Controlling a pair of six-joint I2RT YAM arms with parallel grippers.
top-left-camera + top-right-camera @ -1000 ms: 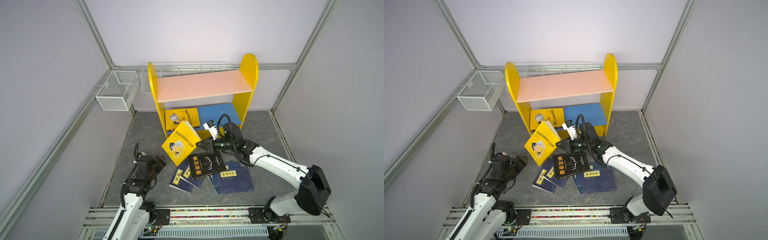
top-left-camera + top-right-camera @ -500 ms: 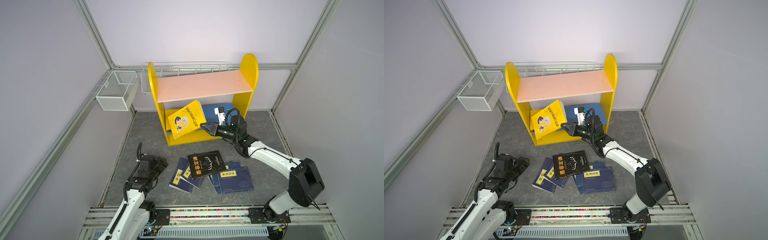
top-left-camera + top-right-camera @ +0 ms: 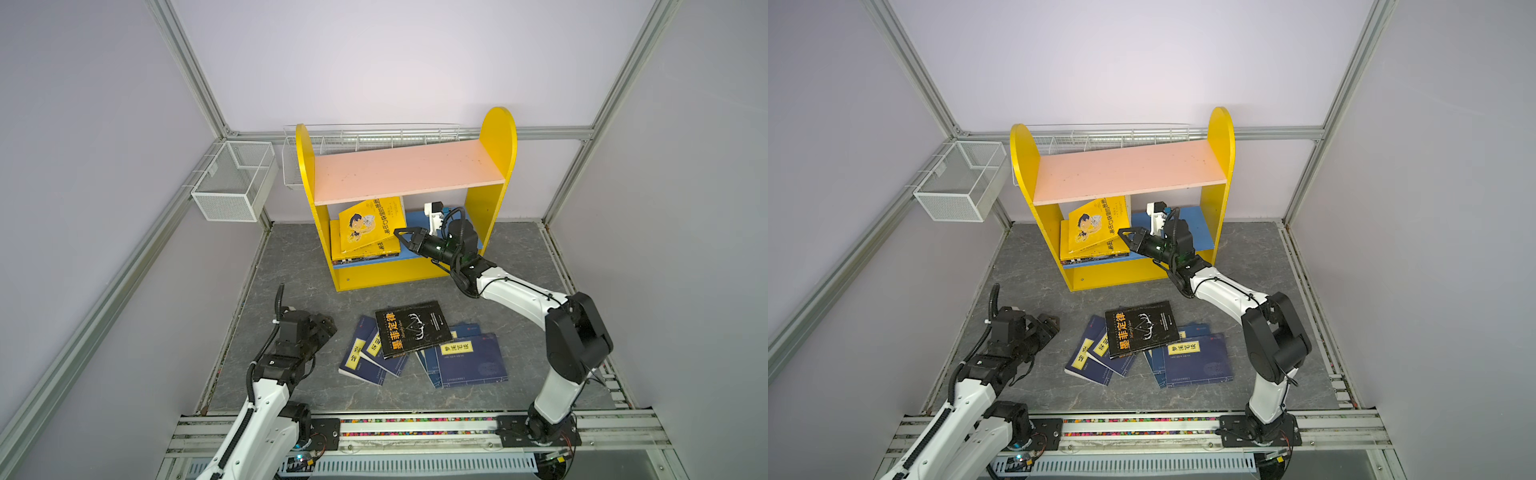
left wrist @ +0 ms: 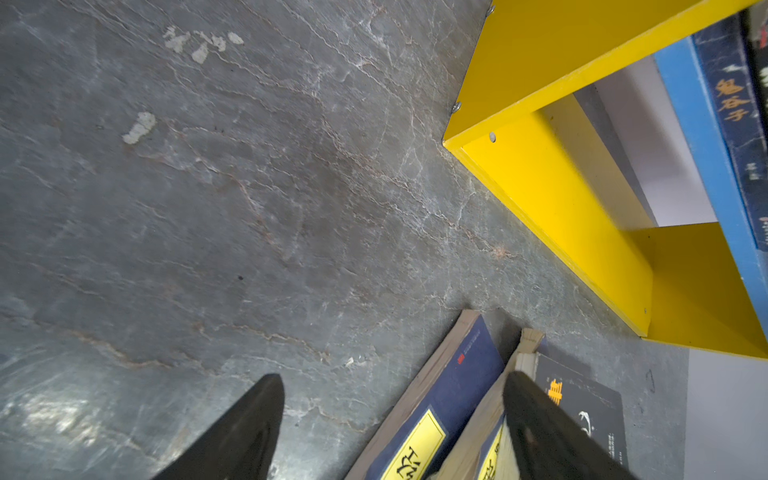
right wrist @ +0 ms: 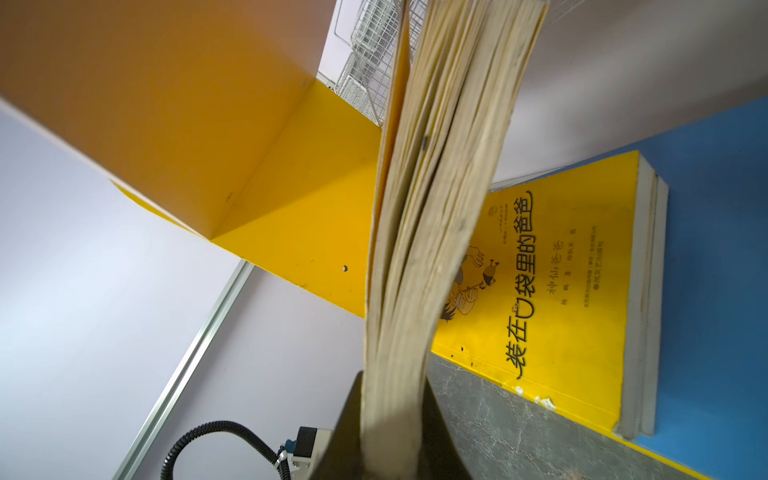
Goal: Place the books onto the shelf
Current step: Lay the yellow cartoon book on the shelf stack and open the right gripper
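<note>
My right gripper has the yellow cartoon book. It will put that book down on the stack topped (image 3: 364, 231) (image 5: 512, 284) by another yellow book.
The shelf (image 3: 407, 170) (image 3: 1125, 170) stands at the back, with yellow sides, a pink upper board and a blue lower board (image 5: 715, 249). My right gripper (image 3: 401, 235) (image 3: 1124, 235) (image 5: 392, 415) is shut on a yellow cartoon book (image 3: 370, 224) (image 5: 436, 166), held tilted inside the lower tier. Below it lies a stack of books topped by another yellow book (image 5: 561, 291). On the floor lie a black book with orange characters (image 3: 411, 328) (image 3: 1142, 328) and several navy books (image 3: 469, 359) (image 4: 453, 386). My left gripper (image 3: 324, 328) (image 3: 1050, 326) (image 4: 390, 378) hovers open just left of them, holding nothing.
A white wire basket (image 3: 235, 180) hangs on the left wall. A second wire basket (image 3: 365, 137) runs behind the shelf. A metal rail (image 3: 415, 428) closes the front of the grey stone floor (image 4: 249, 208).
My right gripper has carried the yellow cartoon book from above the floor pile up into the shelf's lower tier. The left arm has dipped slightly.
</note>
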